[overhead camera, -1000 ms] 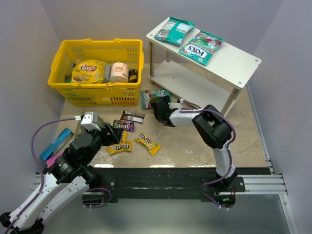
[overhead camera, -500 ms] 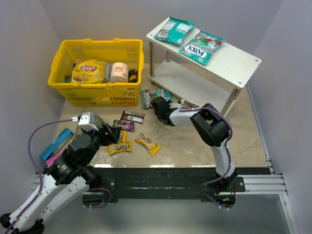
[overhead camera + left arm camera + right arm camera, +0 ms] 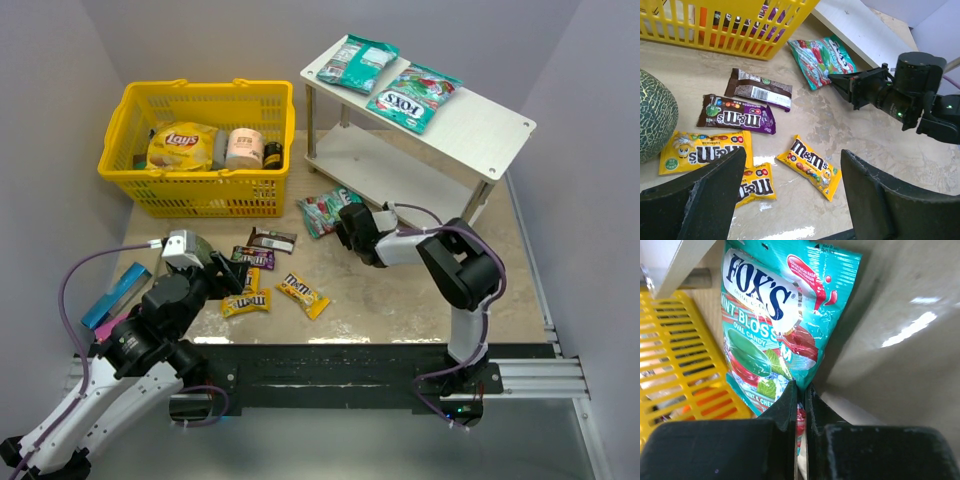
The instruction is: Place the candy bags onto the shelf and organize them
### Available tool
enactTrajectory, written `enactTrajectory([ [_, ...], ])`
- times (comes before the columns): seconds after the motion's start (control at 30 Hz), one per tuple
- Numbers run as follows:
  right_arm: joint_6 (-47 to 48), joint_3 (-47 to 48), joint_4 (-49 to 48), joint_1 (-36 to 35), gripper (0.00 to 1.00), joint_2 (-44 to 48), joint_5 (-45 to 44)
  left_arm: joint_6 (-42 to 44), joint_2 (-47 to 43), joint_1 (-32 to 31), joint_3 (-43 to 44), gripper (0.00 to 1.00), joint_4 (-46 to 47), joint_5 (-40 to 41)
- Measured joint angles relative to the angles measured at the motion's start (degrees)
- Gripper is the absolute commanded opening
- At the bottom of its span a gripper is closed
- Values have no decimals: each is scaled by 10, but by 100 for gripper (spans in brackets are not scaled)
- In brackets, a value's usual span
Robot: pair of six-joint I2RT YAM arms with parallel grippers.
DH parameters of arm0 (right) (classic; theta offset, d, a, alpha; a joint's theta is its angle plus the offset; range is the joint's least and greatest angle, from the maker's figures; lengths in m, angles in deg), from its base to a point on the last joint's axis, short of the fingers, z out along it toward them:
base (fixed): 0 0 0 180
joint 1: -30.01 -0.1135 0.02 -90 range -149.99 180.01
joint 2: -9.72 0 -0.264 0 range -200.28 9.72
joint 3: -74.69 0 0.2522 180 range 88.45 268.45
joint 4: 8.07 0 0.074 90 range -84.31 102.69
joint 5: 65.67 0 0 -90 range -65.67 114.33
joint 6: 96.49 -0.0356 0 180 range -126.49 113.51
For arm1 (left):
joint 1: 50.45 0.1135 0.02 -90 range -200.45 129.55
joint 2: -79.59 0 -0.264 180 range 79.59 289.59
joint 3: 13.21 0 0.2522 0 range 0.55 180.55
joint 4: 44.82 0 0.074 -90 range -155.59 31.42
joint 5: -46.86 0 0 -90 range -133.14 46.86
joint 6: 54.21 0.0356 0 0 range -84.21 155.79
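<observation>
The teal candy bag is close to the white shelf's lower board, so my right gripper will pull it clear, then open and grab its side (image 3: 332, 229) before lifting it.
A teal Fox's candy bag (image 3: 770, 325) lies on the table between the basket and the shelf, and my right gripper (image 3: 801, 390) is shut on its bottom edge. From above, that bag (image 3: 323, 210) sits just left of the right gripper (image 3: 345, 222). Two more teal bags (image 3: 358, 62) (image 3: 412, 96) lie on the top board of the white shelf (image 3: 485, 125). My left gripper (image 3: 792, 155) hangs open over a yellow M&M's packet (image 3: 810, 165). Other yellow packets (image 3: 705, 150), a purple one (image 3: 737, 114) and a brown one (image 3: 760, 89) lie to its left.
The yellow basket (image 3: 200, 195) at the back left holds a Lay's bag (image 3: 182, 146) and jars. A flat blue packet (image 3: 118, 293) lies at the left edge. A green melon-like ball (image 3: 655, 120) shows beside the left wrist. Walls close in on both sides.
The right gripper has shut on the teal bag's edge and moved right, dragging and turning the bag with it. The left arm has stayed put.
</observation>
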Motion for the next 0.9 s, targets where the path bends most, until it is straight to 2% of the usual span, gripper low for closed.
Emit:
enactTrajectory([
  [0.3, 115, -129, -11, 7, 0, 109, 88, 0, 0, 0, 0, 82, -2, 5],
  [0.6, 207, -202, 41, 5, 2, 216, 103, -5, 1, 0, 0, 82, -2, 13],
  [0.7, 240, -208, 66, 5, 13, 238, 103, -5, 3, 0, 0, 82, -3, 14],
  [0.73, 250, -209, 72, 5, 23, 243, 103, -5, 4, 0, 0, 82, -3, 14],
  [0.8, 266, -212, 80, 5, 35, 250, 103, -5, 4, 0, 0, 82, -3, 14],
  [0.83, 269, -214, 84, 5, 48, 253, 102, -5, 5, 0, 0, 82, -3, 15],
  [0.9, 283, -217, 92, 5, 57, 258, 103, -5, 5, 0, 0, 82, -3, 15],
])
